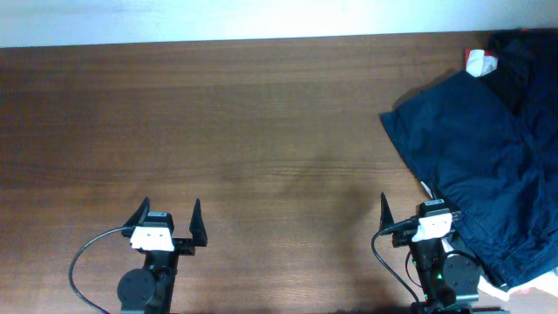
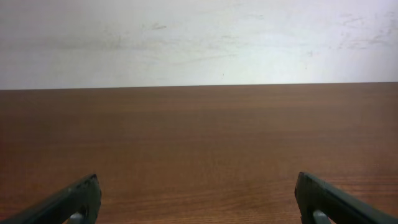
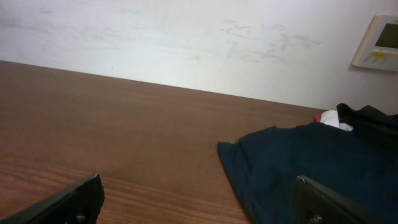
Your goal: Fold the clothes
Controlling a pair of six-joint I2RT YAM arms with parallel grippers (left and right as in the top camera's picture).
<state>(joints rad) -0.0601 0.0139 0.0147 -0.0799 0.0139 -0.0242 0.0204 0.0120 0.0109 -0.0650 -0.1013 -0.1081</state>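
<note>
The dark navy shorts are next for my right gripper, which should go to them and grab the shorts' edge (image 1: 399, 139) (image 3: 229, 171) beside the shorts' corner that points toward the middle of the table.
The dark navy shorts (image 1: 488, 148) lie spread and rumpled on the right side of the wooden table (image 1: 218, 131), reaching the right edge. They also show in the right wrist view (image 3: 298, 162). My right gripper (image 1: 417, 209) is open and empty near the front edge, just left of the shorts' near part; its fingertips (image 3: 199, 193) frame bare wood and the shorts' left hem. My left gripper (image 1: 168, 215) is open and empty at the front left, far from the shorts, its fingertips (image 2: 198, 196) over bare wood.
A black garment (image 1: 523, 52) lies at the back right corner with a small white and red cloth piece (image 1: 478, 61) beside it. A white wall (image 2: 199, 37) stands behind the table. A wall panel (image 3: 379, 42) hangs at the right.
</note>
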